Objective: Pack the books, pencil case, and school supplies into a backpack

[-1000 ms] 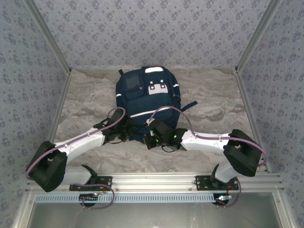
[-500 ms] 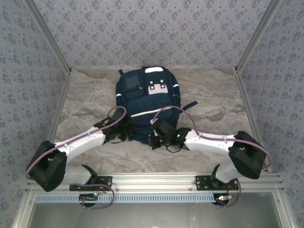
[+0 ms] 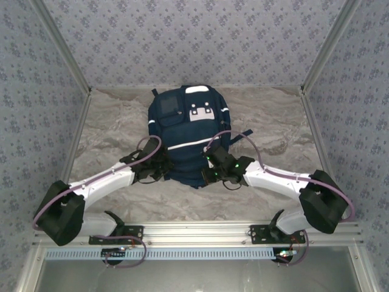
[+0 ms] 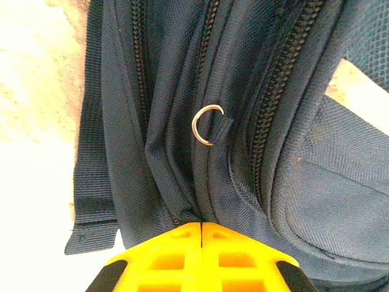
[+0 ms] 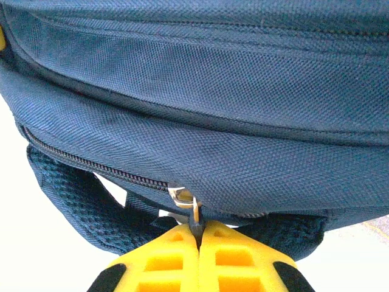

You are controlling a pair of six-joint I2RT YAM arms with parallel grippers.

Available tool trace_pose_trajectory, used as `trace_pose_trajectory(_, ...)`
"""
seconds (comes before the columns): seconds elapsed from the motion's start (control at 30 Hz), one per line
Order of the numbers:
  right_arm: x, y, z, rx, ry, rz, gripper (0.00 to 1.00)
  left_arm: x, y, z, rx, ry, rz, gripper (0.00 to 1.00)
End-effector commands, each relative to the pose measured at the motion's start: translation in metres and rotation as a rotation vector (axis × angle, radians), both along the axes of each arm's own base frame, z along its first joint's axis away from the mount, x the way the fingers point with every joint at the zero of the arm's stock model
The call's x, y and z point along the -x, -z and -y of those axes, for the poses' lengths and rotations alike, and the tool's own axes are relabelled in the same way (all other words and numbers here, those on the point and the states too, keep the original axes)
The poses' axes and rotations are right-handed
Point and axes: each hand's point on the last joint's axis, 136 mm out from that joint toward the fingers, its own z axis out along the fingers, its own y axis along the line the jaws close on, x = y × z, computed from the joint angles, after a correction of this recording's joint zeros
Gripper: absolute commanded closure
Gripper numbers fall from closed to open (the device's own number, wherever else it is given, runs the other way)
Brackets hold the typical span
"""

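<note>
The robot's left gripper pinches the side fold of the backpack close to the metal ring, so it should grab the fabric nearer the backpack's near corner (image 3: 168,176) to steady the zipper.
The navy backpack (image 3: 188,118) lies flat on the table, its white patch towards the far side. My left gripper (image 3: 164,172) is at its near left edge, shut on a fold of backpack fabric (image 4: 182,201) next to a zipper track; a small metal ring (image 4: 205,125) hangs just beyond. My right gripper (image 3: 209,173) is at the near edge, right of centre, shut on the zipper pull (image 5: 193,210) of a zipper (image 5: 91,163) that runs closed to the left. Books, pencil case and school supplies are hidden or out of view.
The marbled tabletop (image 3: 109,121) lies bare on both sides of the backpack. A loose strap (image 3: 243,134) sticks out on the right. Metal rails (image 3: 79,140) and patterned walls bound the table. A mesh shoulder strap (image 5: 73,201) lies under the backpack.
My right gripper has moved to the right along the backpack's near edge with the zipper pull in it. The left gripper has stayed in place.
</note>
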Motion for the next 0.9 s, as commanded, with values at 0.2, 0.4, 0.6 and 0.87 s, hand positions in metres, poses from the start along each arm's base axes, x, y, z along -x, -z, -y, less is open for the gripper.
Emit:
trace_pose_trajectory(0.2, 0.014, -0.011, -0.042, -0.059, -0.094, 0.035, 1.0, 0.003, -0.054, -0.022, -0.054, 0.02, 0.105, 0.72)
trace_pose_trajectory(0.4, 0.015, -0.014, -0.075, -0.094, -0.11, 0.042, 1.0, 0.03, -0.059, -0.037, 0.022, -0.027, 0.091, 0.57)
trace_pose_trajectory(0.6, 0.011, -0.015, -0.103, -0.148, -0.135, 0.029, 1.0, 0.036, -0.04, -0.033, 0.082, -0.072, 0.025, 0.47)
trace_pose_trajectory(0.87, 0.014, -0.013, -0.101, -0.139, -0.136, 0.027, 1.0, 0.017, -0.019, 0.0, 0.131, -0.06, -0.027, 0.46)
